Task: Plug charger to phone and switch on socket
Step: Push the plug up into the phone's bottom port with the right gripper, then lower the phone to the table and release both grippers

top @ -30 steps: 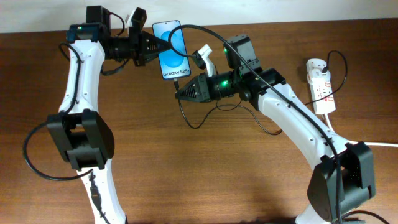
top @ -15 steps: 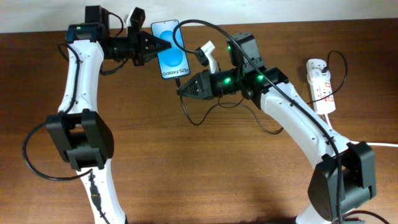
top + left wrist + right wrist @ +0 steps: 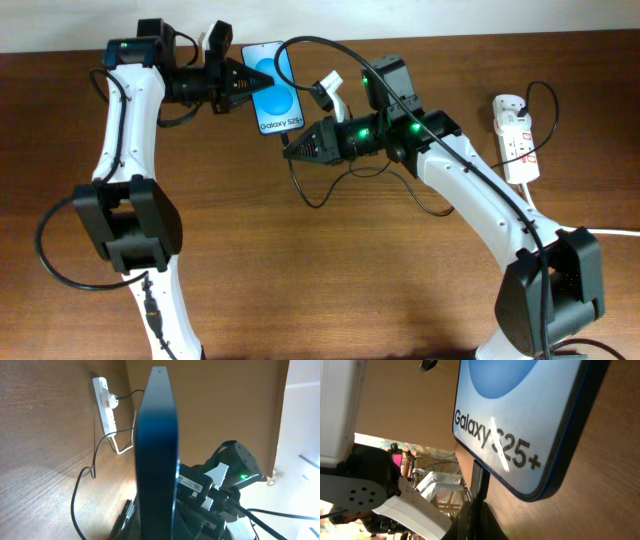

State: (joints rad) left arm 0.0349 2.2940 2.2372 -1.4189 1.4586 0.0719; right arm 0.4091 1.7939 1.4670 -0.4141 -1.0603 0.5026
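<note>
My left gripper will release the phone, now held up off the table, on the brown table [image 3: 286, 168] next to the charger cable, near the fingers of my right gripper.
The phone [image 3: 272, 88], blue screen up, is held off the table by my left gripper [image 3: 246, 85], which is shut on its left edge. In the left wrist view the phone [image 3: 156, 445] stands edge-on between the jaws [image 3: 152, 525]. My right gripper [image 3: 288, 151] sits just below the phone's bottom end, shut on the charger's plug tip [image 3: 478, 482]. The tip meets the phone's bottom edge [image 3: 520, 415]; how far in it sits is hidden. The thin black charger cable [image 3: 322, 201] loops on the table. The white socket [image 3: 515, 135] lies at the far right, also seen in the left wrist view [image 3: 104, 402].
A thick white cord [image 3: 610, 232] runs from the socket off the right edge. A thicker black robot cable [image 3: 330, 48] arches over the phone and the right arm. The two grippers are close together at the back middle of the brown table [image 3: 330, 290].
The phone has tilted and shifted slightly left and down in the left gripper. The right gripper has stayed at the phone's bottom end with only small moves.
</note>
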